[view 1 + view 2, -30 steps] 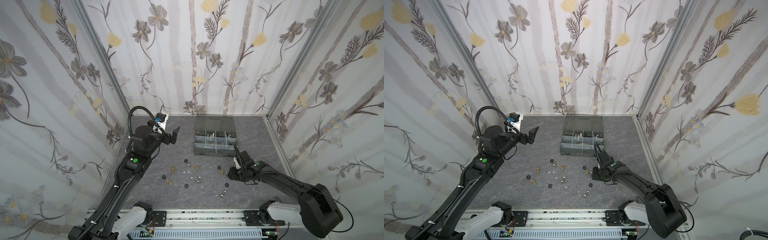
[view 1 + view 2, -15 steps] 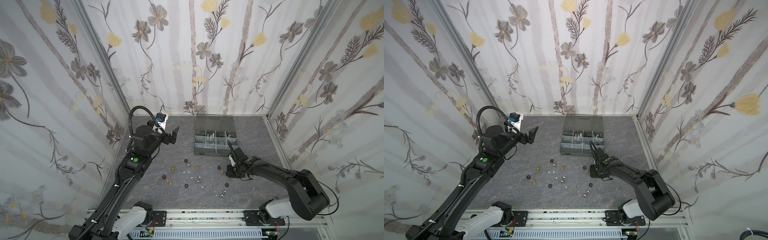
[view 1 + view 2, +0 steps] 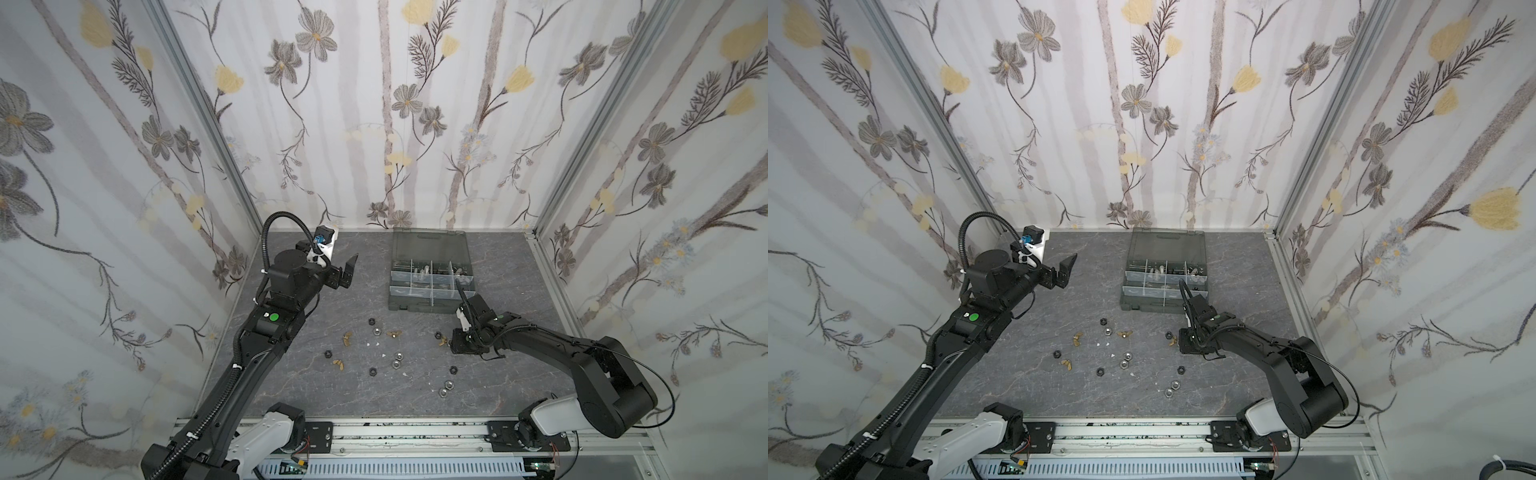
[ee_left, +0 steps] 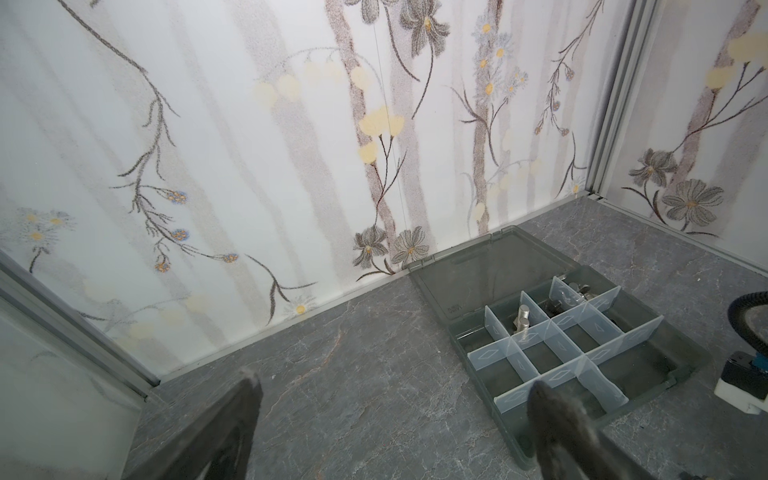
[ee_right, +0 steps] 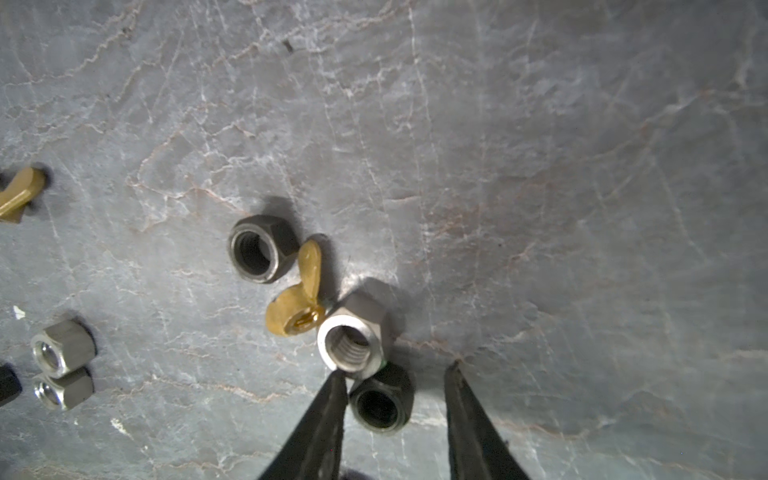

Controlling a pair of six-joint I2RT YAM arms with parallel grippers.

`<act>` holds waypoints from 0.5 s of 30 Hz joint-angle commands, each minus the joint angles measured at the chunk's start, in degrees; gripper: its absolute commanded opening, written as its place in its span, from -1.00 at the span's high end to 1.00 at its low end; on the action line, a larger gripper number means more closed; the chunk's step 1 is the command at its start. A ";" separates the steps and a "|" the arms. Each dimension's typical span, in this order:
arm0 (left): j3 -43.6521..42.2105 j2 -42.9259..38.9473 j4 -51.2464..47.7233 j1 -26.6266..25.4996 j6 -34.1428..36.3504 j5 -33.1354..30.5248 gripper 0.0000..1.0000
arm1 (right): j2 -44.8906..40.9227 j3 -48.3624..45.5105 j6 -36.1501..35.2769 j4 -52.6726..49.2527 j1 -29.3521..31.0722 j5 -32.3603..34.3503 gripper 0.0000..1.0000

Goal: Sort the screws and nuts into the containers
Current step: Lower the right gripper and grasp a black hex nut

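Next, my right gripper will drag the black hex nut (image 5: 382, 404) away from the silver one and then close around it alone, because the silver hex nut is touching the black hex nut next to my fingertip.
My right gripper (image 5: 397, 370) is low over the table, open, and straddles a black hex nut (image 5: 380, 403). One finger is close against the nut and the other stands clear of it. A silver hex nut (image 5: 353, 340), a brass wing nut (image 5: 297, 307) and another black nut (image 5: 257, 253) lie just beyond the fingertips. In both top views this gripper (image 3: 457, 347) (image 3: 1183, 345) hides part of that cluster. The left gripper (image 3: 349, 270) (image 4: 395, 386) hangs open and empty, left of the organiser case (image 3: 430, 305) (image 4: 623, 415). Silver screws (image 4: 523, 322) lie in its back containers.
Several loose silver, black and brass nuts (image 3: 396, 364) are scattered over the grey stone-look table, in front of the case. The case's lid (image 3: 430, 245) lies open towards the back wall. Patterned walls close in three sides, and a rail (image 3: 395, 432) runs along the front.
The right gripper has shifted a little to the left onto the nut cluster, and its elbow has swung inward. The left forearm has moved slightly to the right.
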 commanded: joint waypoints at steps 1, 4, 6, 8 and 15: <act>-0.24 -0.32 1.81 0.07 0.29 0.93 -1.00 | -0.48 -0.25 -1.41 -4.84 0.08 2.90 0.21; -0.67 -0.90 2.07 0.20 0.26 1.01 -1.00 | -1.84 -0.22 -1.53 -4.55 0.05 2.72 0.18; -0.90 -1.26 2.23 0.22 0.19 1.01 -1.00 | -2.37 -0.23 -1.62 -4.05 0.12 2.27 0.17; -1.15 -1.56 2.34 0.18 0.20 1.01 -1.00 | -2.45 -0.45 -1.45 -3.89 0.18 2.42 0.17; -1.87 -2.45 2.39 0.20 0.42 0.77 -1.00 | -1.73 -0.71 -1.26 -3.45 0.16 2.04 0.17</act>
